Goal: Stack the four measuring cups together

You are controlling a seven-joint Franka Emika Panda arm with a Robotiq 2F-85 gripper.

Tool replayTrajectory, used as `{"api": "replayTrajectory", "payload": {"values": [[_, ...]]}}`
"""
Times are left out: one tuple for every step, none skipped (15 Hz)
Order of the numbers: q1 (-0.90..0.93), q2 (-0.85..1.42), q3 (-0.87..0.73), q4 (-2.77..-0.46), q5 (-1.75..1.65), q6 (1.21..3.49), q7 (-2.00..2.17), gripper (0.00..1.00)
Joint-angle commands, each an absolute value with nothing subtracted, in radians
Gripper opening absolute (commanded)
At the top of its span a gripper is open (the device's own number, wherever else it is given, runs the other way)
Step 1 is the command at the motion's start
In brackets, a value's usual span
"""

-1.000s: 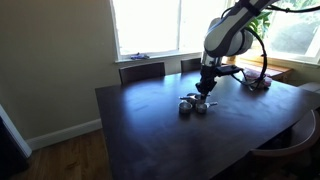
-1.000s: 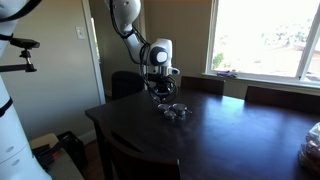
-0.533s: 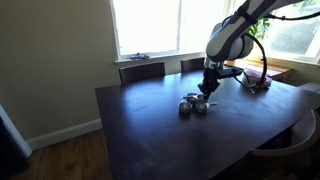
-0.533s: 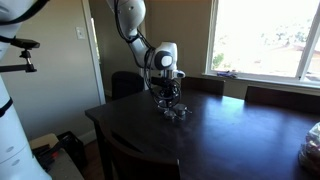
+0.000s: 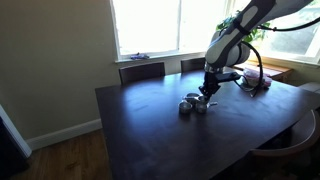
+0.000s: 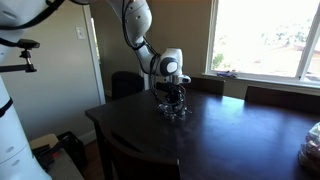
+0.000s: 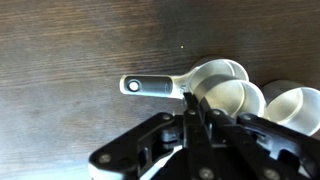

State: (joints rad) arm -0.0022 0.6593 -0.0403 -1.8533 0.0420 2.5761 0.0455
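Note:
I can see the flat-handled cup's bowl sitting off-centre against the cup at my fingertips, so next I open my gripper and take the flat-handled cup (image 7: 192, 77) by its rim before stacking.
The silvery measuring cups sit bunched on the dark table (image 5: 150, 130) in both exterior views (image 5: 192, 103) (image 6: 176, 113). In the wrist view one cup (image 7: 218, 74) lies with its flat handle and hole pointing left, and another (image 7: 298, 105) is at the right edge. A third cup (image 7: 243, 99) sits right against my fingertips, and a pale strip like its handle runs back between the jaws. My gripper (image 7: 190, 98) is closed on it, low over the cluster (image 5: 207, 94) (image 6: 171, 103). A fourth cup is not clearly visible.
Chairs stand along the far side of the table under the windows (image 5: 142, 70) (image 6: 270, 95). A small purplish item lies on the windowsill behind the table. A pale object sits at the table's edge (image 6: 311, 148). Bare tabletop surrounds the cups.
The gripper has moved down and slightly sideways toward the cup cluster, and now sits just above it. The cups on the table have not shifted.

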Motion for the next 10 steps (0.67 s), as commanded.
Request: {"api": "replayTrajectory", "payload": {"values": [[0.008, 0.691, -0.049, -1.817, 0.037, 2.568, 0.093, 0.04], [0.009, 0.698, -0.048, -1.812, 0.036, 2.568, 0.096, 0.04], [0.010, 0.705, -0.047, -1.806, 0.036, 2.568, 0.097, 0.03], [0.011, 0.711, -0.048, -1.801, 0.036, 2.568, 0.098, 0.04], [0.013, 0.716, -0.048, -1.794, 0.035, 2.567, 0.098, 0.04], [0.014, 0.722, -0.048, -1.788, 0.035, 2.565, 0.100, 0.03], [0.016, 0.725, -0.049, -1.783, 0.034, 2.562, 0.101, 0.02], [0.016, 0.726, -0.049, -1.782, 0.033, 2.559, 0.099, 0.02], [0.014, 0.724, -0.047, -1.784, 0.032, 2.555, 0.092, 0.03], [0.014, 0.722, -0.047, -1.787, 0.034, 2.559, 0.094, 0.06]]}}
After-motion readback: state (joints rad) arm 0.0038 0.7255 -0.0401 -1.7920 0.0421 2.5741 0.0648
